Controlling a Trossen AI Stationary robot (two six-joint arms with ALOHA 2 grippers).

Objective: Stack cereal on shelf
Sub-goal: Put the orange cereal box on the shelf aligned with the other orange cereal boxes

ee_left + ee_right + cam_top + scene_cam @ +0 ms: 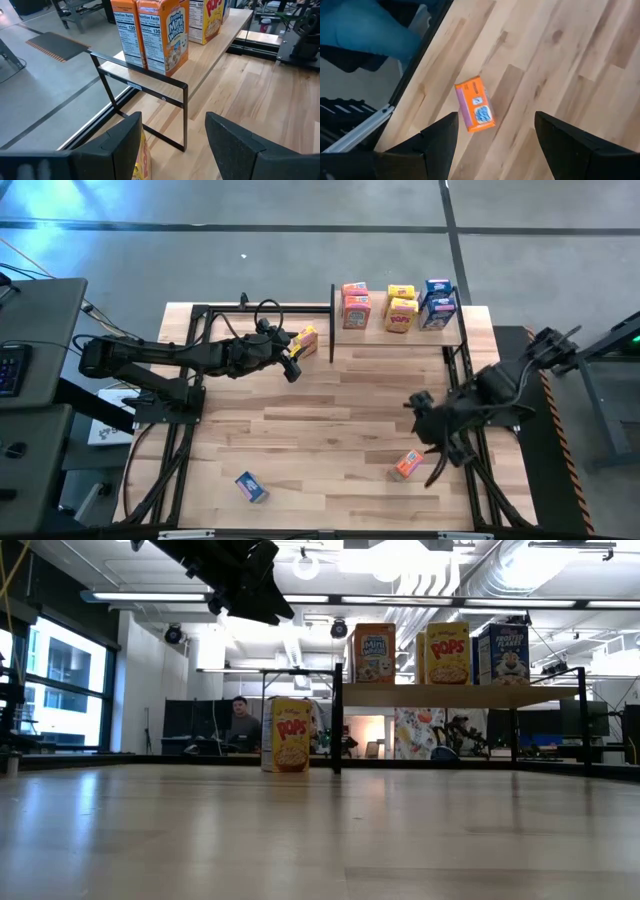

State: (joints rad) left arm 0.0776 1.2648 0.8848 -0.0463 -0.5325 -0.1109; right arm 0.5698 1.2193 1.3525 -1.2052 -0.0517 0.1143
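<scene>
The robot's right gripper should next move down to the orange cereal box standing on the table and close across the box's middle (pixel 407 465) (pixel 476 105).
The shelf (pixel 392 338) stands at the table's far side with orange (pixel 355 305), yellow (pixel 400 308) and blue (pixel 438 302) cereal boxes upright on it. A yellow cereal box (pixel 290 735) stands upright on the table just left of the shelf. My left gripper (pixel 172 130) hangs open above and beside this box, clear of it. An orange cereal box (pixel 475 106) stands upright on the table near the right edge. My right gripper (pixel 495 125) is open above it, pointing steeply down. A blue cereal box (pixel 251 487) lies near the front edge.
The shelf's black metal frame (pixel 145 82) stands right in front of my left gripper. Black rails (pixel 175 450) run along the table's left and right sides. In the low view a person (pixel 240 720) sits in the room behind the table.
</scene>
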